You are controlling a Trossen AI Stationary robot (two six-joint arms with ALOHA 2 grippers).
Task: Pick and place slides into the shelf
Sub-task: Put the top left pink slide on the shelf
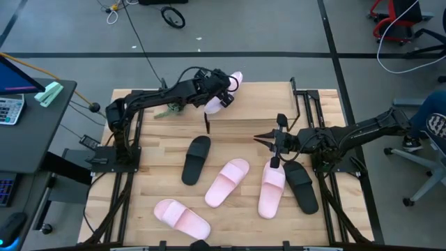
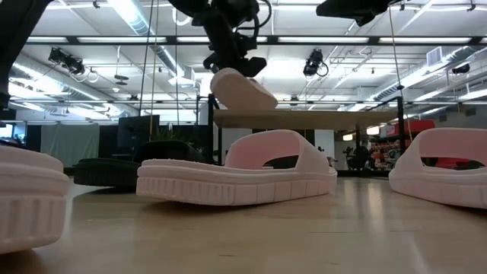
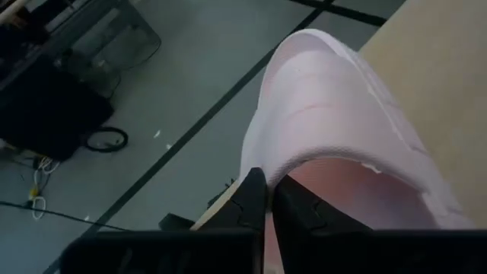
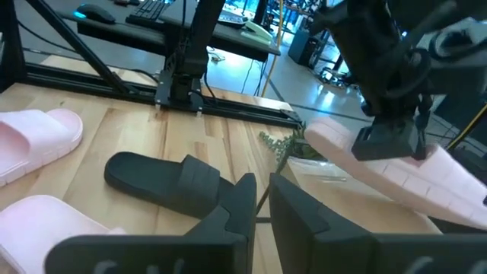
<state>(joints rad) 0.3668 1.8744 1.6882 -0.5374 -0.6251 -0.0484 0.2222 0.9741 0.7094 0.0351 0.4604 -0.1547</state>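
The held pink slide slants across the end of the shelf, so my left gripper needs to put it down and open, then grab its strap (image 3: 327,125) and turn it straight.
My left gripper (image 1: 221,89) is shut on a pale pink slide (image 1: 224,94) above the far left corner of the shelf (image 1: 268,111), a light board on a thin black frame. The low view shows this slide (image 2: 243,90) tilted just above the shelf board (image 2: 304,118). My right gripper (image 1: 259,139) hovers part open, touching nothing, near the shelf's near edge and above the table. On the table lie two black slides (image 1: 196,159) (image 1: 301,185) and three pink ones (image 1: 228,183) (image 1: 272,189) (image 1: 182,217), soles down. My left gripper pinches the pink slide at the edge of its wide strap (image 3: 268,164) between its two fingers (image 3: 251,194). It comes from above, slanting from the table's left. The slide (image 4: 396,175) is lifted clear and hangs tilted below the gripper, over the shelf board.
A small green sprig (image 1: 167,110) lies on the table left of the shelf. Black frame rails (image 1: 122,181) run along both table sides. A desk with a calculator (image 1: 10,108) stands to the left and an office chair (image 1: 425,139) to the right.
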